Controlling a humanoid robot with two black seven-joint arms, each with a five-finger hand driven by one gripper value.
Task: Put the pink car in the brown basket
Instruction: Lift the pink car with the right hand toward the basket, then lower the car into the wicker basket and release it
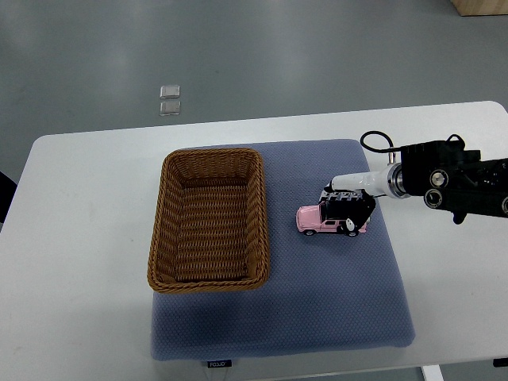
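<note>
Next, I let go of the pink car, still on the blue-grey mat, with my right gripper once it is on the middle of the brown basket's woven bottom (pixel 213 228).
A small pink toy car (pixel 316 221) rests on the blue-grey mat (pixel 333 302), to the right of the brown wicker basket (pixel 208 220), which holds nothing. My right hand (pixel 348 209) comes in from the right edge and sits over the car's rear half, its black fingers (pixel 349 225) curled down around the car's roof and side. The car's wheels still seem to touch the mat. The front of the car points left toward the basket. A dark part, likely of the left arm, shows at the left edge.
The mat lies on a white table (pixel 71 238). Grey floor lies beyond the far edge, with two small clear squares (pixel 169 99) on it. A black cable (pixel 378 143) loops above my right wrist.
</note>
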